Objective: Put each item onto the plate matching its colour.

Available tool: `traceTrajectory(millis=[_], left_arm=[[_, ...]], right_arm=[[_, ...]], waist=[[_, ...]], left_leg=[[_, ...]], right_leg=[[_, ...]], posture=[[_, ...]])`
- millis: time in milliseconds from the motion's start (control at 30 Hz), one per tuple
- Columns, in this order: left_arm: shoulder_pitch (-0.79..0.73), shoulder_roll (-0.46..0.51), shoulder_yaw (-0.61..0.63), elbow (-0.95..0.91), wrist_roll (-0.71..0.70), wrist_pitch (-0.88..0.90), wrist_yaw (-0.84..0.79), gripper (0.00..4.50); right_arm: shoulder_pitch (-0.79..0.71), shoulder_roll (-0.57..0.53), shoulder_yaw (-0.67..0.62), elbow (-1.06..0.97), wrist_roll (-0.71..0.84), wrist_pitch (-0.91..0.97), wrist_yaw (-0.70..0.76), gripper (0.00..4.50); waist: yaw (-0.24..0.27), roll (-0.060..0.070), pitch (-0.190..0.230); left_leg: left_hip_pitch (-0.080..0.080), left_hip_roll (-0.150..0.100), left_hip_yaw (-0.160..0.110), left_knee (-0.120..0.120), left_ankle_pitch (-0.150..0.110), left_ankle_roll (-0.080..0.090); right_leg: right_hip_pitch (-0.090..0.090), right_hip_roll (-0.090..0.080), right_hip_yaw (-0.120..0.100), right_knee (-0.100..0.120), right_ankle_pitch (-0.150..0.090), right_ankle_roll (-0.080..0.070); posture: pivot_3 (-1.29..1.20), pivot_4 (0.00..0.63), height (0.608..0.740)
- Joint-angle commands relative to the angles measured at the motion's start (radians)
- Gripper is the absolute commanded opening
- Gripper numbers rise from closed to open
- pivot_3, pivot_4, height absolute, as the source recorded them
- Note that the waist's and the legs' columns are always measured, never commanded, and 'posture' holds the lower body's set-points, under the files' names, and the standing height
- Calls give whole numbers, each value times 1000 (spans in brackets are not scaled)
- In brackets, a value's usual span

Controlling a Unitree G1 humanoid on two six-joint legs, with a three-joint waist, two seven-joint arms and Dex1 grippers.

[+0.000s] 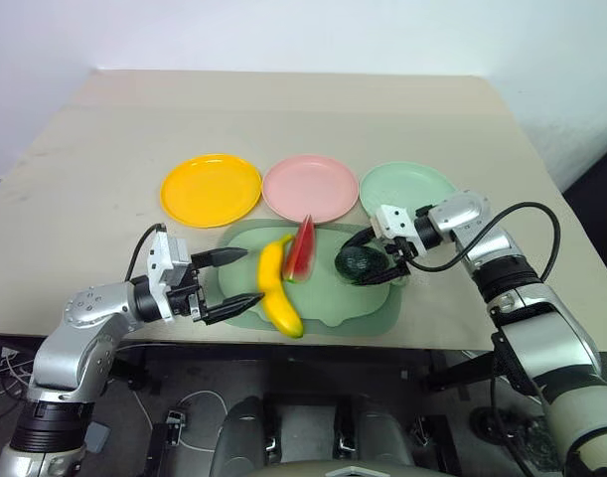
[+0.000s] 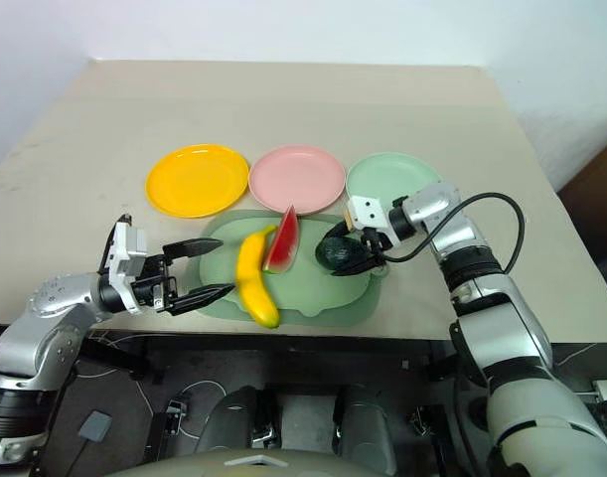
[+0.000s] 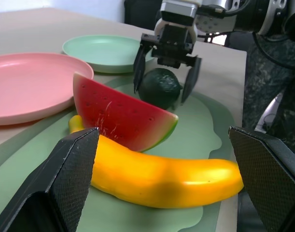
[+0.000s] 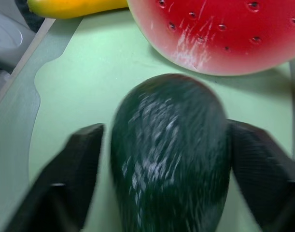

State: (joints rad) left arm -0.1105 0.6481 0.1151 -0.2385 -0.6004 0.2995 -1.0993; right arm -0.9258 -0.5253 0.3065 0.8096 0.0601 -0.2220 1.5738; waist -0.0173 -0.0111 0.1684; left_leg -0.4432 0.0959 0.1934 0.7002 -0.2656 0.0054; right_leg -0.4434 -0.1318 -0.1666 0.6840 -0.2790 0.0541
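Observation:
Next, I let go of the avocado with my right gripper near the middle of the light green plate (image 1: 412, 190). The avocado still rests on the pale green mat.
On the pale green mat (image 1: 368, 316) lie a yellow banana (image 1: 276, 288), a red watermelon wedge (image 1: 301, 248) with green rind, and a dark green avocado (image 1: 361, 263). My right gripper (image 3: 161, 95) reaches in from the right, and its two fingers are open on either side of the avocado (image 4: 169, 154), which rests on the mat. My left gripper (image 1: 251, 276) is open, level, just left of the banana and not touching it. Behind the mat stand the yellow plate (image 1: 211, 189), the pink plate (image 1: 310, 187) and the light green plate (image 1: 402, 182), all bare.
The mat lies near the front edge of the beige table (image 1: 283, 109). The table's far half is bare. A black cable (image 1: 527, 214) loops over my right forearm.

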Motion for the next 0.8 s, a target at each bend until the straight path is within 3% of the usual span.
traceTrajectory(millis=[33, 200, 367, 500, 600, 800], left_arm=[[5, 4, 26, -41, -11, -8, 14, 4500], [1, 2, 29, -42, -16, -5, 31, 4500], [-1, -5, 31, -48, -22, 0, 54, 4500], [-3, -8, 48, -51, -35, 16, 79, 4500], [-11, 1, 72, -49, -56, 37, 92, 4500], [-31, 24, 104, -31, -74, 64, 94, 4500]], right_arm=[[-29, -1, -33, -15, 5, 52, -17, 3066], [16, -9, -99, -163, 88, 257, -45, 3066], [85, -17, -225, -408, 182, 568, -248, 3066], [115, -22, -309, -504, 202, 707, -421, 3066], [83, 1, -359, -426, 166, 715, -605, 3066], [-95, 15, -384, -50, 73, 654, -900, 3066]], waist=[[0, 0, 0], [-1, 1, 0], [2, 1, 0], [2, 1, 0], [1, 1, 0], [-4, 1, 1]], left_leg=[[0, 0, 0, 0, 0, 0], [0, 0, 0, 0, 0, 0], [0, 1, -1, 0, 0, 0], [0, 1, -1, 0, 0, 0], [0, 1, -1, 0, 0, 0], [0, -1, 0, 0, 0, 0]], right_leg=[[0, 0, 0, 0, 0, 0], [0, 0, 0, 0, 0, 0], [0, 0, 0, 0, 0, 0], [0, -1, 0, 1, 0, 0], [0, -1, 0, 1, 0, 0], [-1, 0, 0, 1, 0, 0]], posture=[[0, 150, 695], [0, 150, 695], [0, 150, 695], [0, 150, 695], [0, 150, 695], [0, 150, 695]])
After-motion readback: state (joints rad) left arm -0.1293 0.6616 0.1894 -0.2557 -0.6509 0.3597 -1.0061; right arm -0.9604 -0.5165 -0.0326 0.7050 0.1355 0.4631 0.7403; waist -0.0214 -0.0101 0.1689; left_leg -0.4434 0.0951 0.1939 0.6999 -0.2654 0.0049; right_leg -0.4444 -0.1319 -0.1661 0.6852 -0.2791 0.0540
